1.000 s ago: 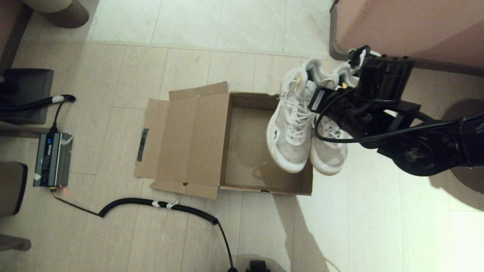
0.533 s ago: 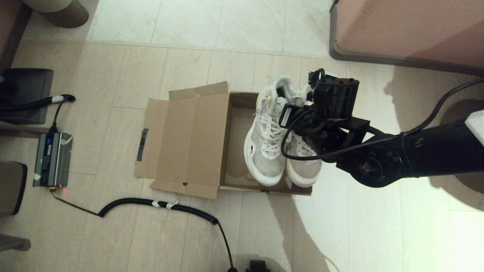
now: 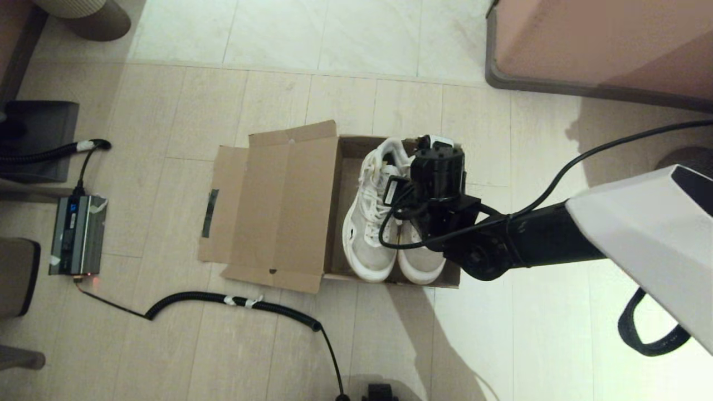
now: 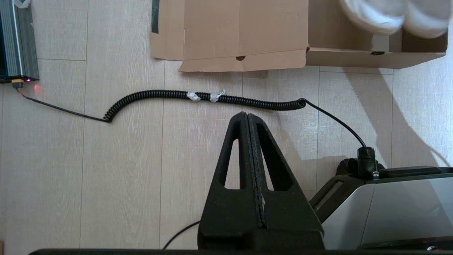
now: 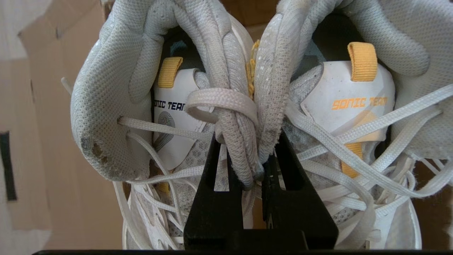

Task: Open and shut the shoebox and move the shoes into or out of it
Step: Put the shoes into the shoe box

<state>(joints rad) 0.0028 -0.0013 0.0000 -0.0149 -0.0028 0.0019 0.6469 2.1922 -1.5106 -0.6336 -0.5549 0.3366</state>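
Observation:
The robot's right gripper needs to release the pair of white shoes, now hanging over the box with their toes toward the robot, on the middle of the brown shoebox's bottom (image 3: 394, 219).
The brown shoebox (image 3: 340, 184) lies on the floor with its lid (image 3: 267, 206) folded flat to the left, dark tape on the lid's edge flap. The pair of white shoes (image 3: 370, 223) hangs over the box with its toes toward the robot. My right gripper (image 5: 247, 141) is shut on the shoes, pinching the inner collars of both together; yellow tags show on their tongues. In the head view the right wrist covers the right shoe's heel. My left gripper (image 4: 246, 117) hangs shut over bare floor, in front of the box (image 4: 354, 58), holding nothing.
A black coiled cable (image 3: 234, 301) runs across the floor in front of the box to a grey power unit (image 3: 77, 234) at left. A pink-brown furniture block (image 3: 601, 44) stands at back right. A round base (image 3: 83, 16) sits at far back left.
My right arm has carried the shoes leftward and down, from above the box's right rim to over the box's opening. The left arm has not moved.

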